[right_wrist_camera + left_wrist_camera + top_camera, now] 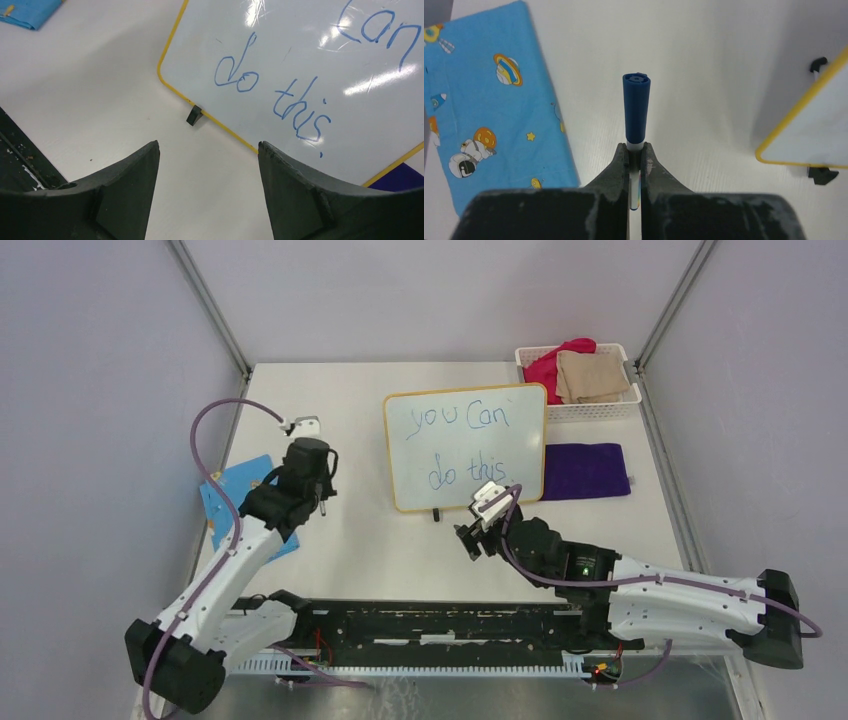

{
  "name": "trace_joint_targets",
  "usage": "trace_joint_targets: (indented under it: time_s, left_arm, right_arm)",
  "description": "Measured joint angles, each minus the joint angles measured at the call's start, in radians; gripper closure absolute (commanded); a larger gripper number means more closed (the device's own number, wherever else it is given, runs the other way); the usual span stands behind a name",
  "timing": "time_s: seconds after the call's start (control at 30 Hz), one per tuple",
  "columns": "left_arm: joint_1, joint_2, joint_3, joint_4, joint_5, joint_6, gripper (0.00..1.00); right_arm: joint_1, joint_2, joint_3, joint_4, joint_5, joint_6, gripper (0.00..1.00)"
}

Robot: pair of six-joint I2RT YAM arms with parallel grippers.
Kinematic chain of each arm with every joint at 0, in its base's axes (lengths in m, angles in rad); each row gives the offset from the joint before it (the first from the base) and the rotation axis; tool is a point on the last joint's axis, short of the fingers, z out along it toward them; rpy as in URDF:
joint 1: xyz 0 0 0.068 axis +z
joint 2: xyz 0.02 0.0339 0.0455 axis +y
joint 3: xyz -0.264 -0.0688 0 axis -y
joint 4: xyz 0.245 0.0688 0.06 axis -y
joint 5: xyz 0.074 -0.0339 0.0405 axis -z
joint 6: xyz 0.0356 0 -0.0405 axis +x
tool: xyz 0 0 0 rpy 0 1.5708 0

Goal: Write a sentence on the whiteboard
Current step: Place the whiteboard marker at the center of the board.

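Observation:
The robot's left gripper needs to set the marker down on the bare table (349, 470) (676, 37) between the blue cloth and the whiteboard. The marker is now held beside the whiteboard.
The whiteboard (465, 445) stands near the table's middle on small black feet, and the sentence (460, 420) "you Can do this." runs across it in blue, in two lines. My left gripper (318, 490) hangs to the board's left, shut on a marker (636, 110) whose blue cap sticks out past the fingertips. The board's yellow rim (796, 112) shows at the right of the left wrist view. My right gripper (472, 538) is open and holds nothing, just in front of the board's near edge. The right wrist view looks at "do this." (295, 107) on the whiteboard (300, 50).
A blue cloth with space cartoons (240, 500) lies at the table's left edge, beside the left arm. A white basket (628, 408) with red and tan cloths stands at the back right. A purple cloth (585, 470) lies right of the board. A black rail (430, 625) runs along the near edge.

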Motion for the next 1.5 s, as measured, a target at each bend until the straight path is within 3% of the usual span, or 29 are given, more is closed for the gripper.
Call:
trace_joint_targets:
  time_s: [0.13,0.37,0.6,0.97,1.5]
  left_arm:
    - [0.161,0.116,0.008,0.035,0.141,-0.046,0.98]
    - [0.23,0.503,0.074,0.108,0.302,-0.11,0.98]
    - [0.272,0.726,0.174,0.15,0.347,-0.114,0.97]
    - [0.306,0.794,0.204,0.217,0.37,-0.106,0.9]
    - [0.309,0.861,0.232,0.298,0.379,-0.103,0.8]
  right_arm:
    - [0.0,-0.004,-0.04,0.016,0.011,-0.003,0.24]
    - [0.0,-0.003,-0.076,0.034,0.013,-0.005,0.24]
    - [0.0,-0.05,-0.097,0.038,-0.002,-0.012,0.24]
    - [0.0,-0.14,-0.133,0.04,0.019,-0.036,0.25]
    - [0.0,-0.135,-0.129,0.074,0.06,-0.04,0.27]
